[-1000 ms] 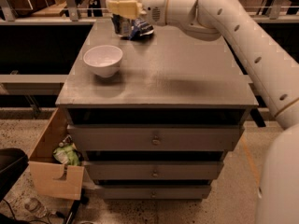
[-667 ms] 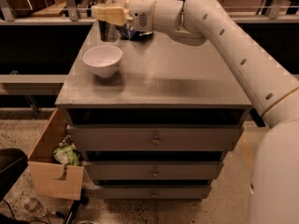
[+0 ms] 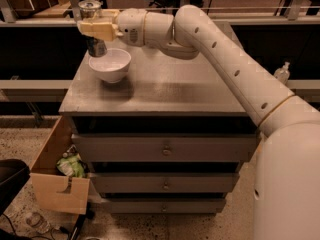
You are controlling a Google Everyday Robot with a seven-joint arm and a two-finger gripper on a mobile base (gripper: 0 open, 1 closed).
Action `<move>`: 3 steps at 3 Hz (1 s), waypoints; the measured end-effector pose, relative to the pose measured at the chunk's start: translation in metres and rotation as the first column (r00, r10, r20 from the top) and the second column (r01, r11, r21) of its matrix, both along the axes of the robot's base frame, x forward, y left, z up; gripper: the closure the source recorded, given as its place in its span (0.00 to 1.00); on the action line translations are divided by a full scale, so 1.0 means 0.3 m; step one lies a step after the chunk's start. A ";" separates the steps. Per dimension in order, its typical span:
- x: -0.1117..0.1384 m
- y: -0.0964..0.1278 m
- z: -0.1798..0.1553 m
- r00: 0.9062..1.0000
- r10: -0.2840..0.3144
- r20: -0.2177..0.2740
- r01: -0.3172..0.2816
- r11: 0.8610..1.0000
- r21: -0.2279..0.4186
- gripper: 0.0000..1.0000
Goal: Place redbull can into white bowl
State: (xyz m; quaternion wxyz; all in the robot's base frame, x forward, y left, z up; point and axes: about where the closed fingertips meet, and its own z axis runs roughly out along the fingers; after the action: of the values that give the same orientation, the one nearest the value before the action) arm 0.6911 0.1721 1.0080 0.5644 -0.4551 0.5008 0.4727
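My gripper is to place the redbull can, now held just above the bowl's rim. Next, I set it upright on the inside bottom of the white bowl (image 3: 115, 63), close to the middle of the bowl.
The white bowl (image 3: 110, 65) sits on the grey cabinet top (image 3: 165, 86) near its left edge. My gripper (image 3: 94, 28) is shut on the redbull can (image 3: 92, 27), a slim silver can with a shiny top. It holds the can upright in the air, just above the bowl's far left rim. The can's lower part hangs close over the rim. My white arm reaches in from the right across the cabinet top.
The cabinet has drawers below (image 3: 165, 148). An open cardboard box (image 3: 56, 176) with green litter stands on the floor at the left. A small bottle (image 3: 282, 72) stands on a ledge at the right. A rail runs behind the cabinet.
My gripper has carried the can to the left from the back of the cabinet top. It now sits over the bowl's far left rim.
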 end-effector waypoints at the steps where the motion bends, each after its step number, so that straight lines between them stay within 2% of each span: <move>1: 0.054 0.010 -0.064 0.999 0.009 0.038 -0.009 1.000 0.001 1.00; 2: 0.130 -0.031 -0.114 0.998 -0.003 0.064 0.004 1.000 -0.019 1.00; 3: 0.167 -0.078 -0.150 0.998 -0.008 0.069 0.012 0.998 -0.059 1.00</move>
State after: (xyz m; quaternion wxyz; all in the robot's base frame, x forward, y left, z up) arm 0.7411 0.1487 0.9629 0.5699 -0.4850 0.4972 0.4390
